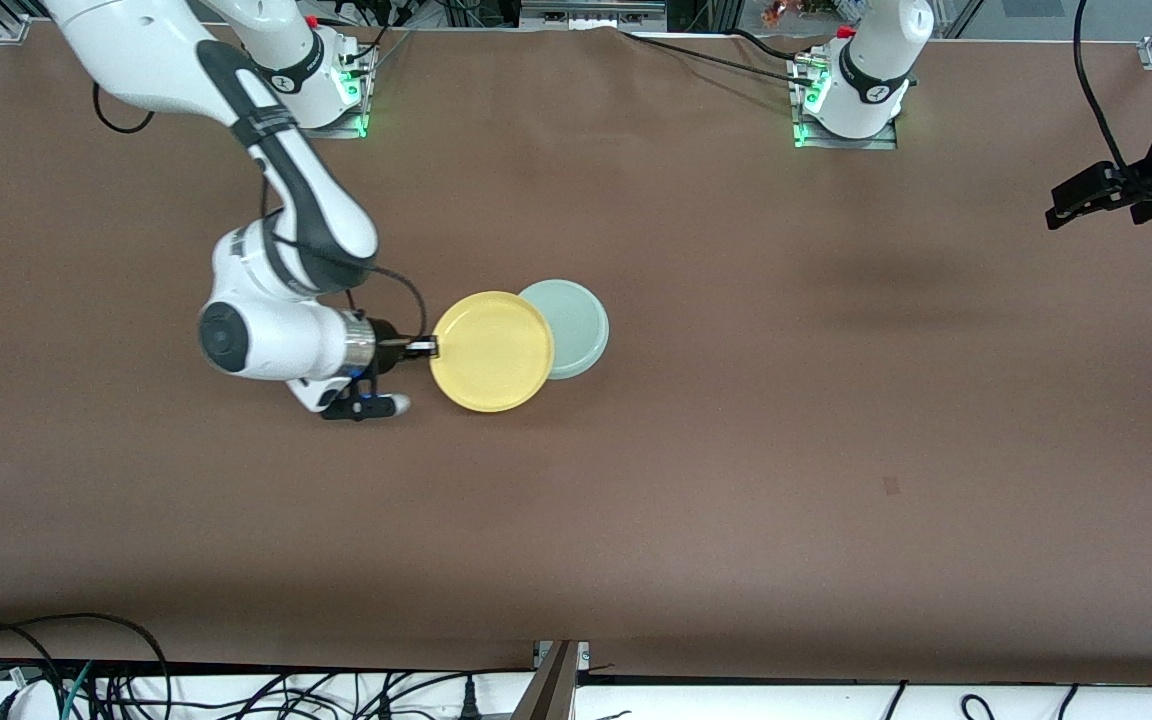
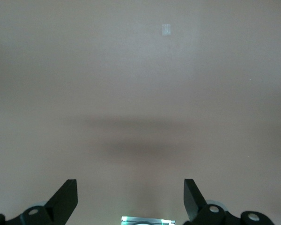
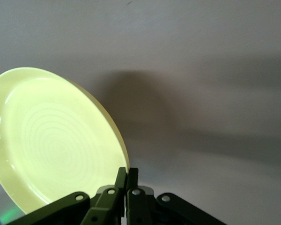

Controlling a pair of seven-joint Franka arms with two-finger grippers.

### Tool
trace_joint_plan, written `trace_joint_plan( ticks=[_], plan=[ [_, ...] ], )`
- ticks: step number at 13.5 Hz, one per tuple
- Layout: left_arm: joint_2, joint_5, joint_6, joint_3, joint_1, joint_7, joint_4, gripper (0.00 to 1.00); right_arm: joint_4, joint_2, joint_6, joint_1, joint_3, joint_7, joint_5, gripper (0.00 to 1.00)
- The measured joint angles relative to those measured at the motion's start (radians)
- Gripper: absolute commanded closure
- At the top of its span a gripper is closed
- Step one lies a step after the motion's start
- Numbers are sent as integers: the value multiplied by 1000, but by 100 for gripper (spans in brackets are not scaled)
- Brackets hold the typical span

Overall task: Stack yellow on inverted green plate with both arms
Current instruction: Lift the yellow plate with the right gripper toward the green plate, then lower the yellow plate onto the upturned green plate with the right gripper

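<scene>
The yellow plate, which now hangs in the air, will be released by my right gripper on the green plate's flat base (image 1: pixel 550 314), a little toward the arms' bases.
The yellow plate (image 1: pixel 492 351) hangs in the air, its hollow side toward the front camera, and covers part of the green plate (image 1: pixel 576 325). The green plate lies upside down on the table, hollow side down. My right gripper (image 1: pixel 432 347) is shut on the yellow plate's rim at the side toward the right arm's end. In the right wrist view the yellow plate (image 3: pixel 51 140) is held nearly flat with its rim pinched in the right gripper (image 3: pixel 128 172). My left gripper (image 1: pixel 1058 214) waits high at the left arm's end of the table. In its own view the left gripper (image 2: pixel 130 187) is open over bare table.
The brown table (image 1: pixel 736 450) carries nothing else near the plates. A small dark mark (image 1: pixel 891 486) lies on the cloth nearer the front camera. Cables (image 1: pixel 86 670) run along the front edge. The arms' bases (image 1: pixel 851 110) stand at the top.
</scene>
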Motion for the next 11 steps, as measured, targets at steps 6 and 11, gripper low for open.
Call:
trace_joint_plan(
  ticks=[6, 11],
  plan=[
    [0, 0, 10, 0, 8, 0, 3, 0, -71, 32, 118, 91, 1, 62, 0, 100],
    [0, 0, 16, 0, 10, 0, 3, 0, -165, 31, 250, 91, 41, 62, 0, 100]
  ],
)
